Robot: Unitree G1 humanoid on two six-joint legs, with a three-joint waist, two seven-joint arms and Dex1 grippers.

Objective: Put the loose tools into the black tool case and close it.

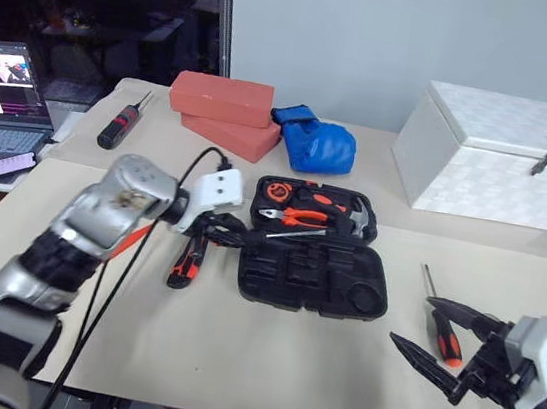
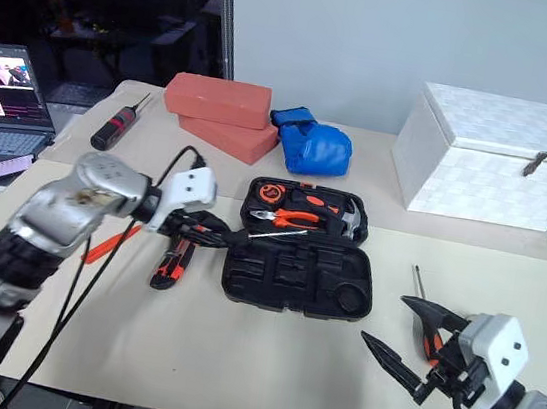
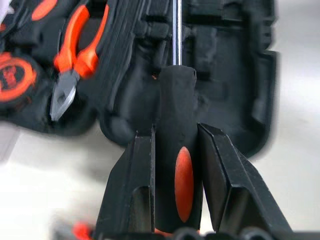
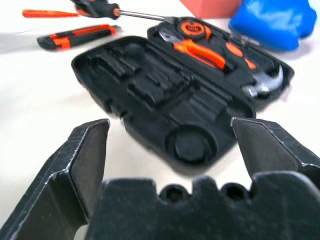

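Note:
I will let go of the screwdriver with my left gripper so that it rests in the hollow [image 1: 295, 245] [image 3: 148, 56] along the hinge in the near half of the tool case.
The black tool case [image 1: 310, 270] lies open in the middle of the table. Its far half holds pliers [image 1: 302, 215], a tape measure and a hammer; the near half shows bare recesses. My left gripper [image 3: 177, 134] is shut on the black-and-orange handle of a screwdriver [image 3: 177, 170], whose steel shaft [image 1: 295, 233] reaches over the case's left part. On the table left of the case lie a utility knife [image 1: 183, 261] and a thin orange stick [image 2: 107, 243]. Another screwdriver [image 1: 446, 336] lies at the right, below my open right gripper [image 1: 410, 319].
A large white box [image 1: 502, 154] stands at the back right. Two red bricks [image 1: 221, 107] and a blue glove [image 1: 317, 145] sit behind the case. A thick black red-banded screwdriver [image 1: 123, 124] lies far left, near a laptop [image 1: 0, 98] and a phone [image 1: 1, 166].

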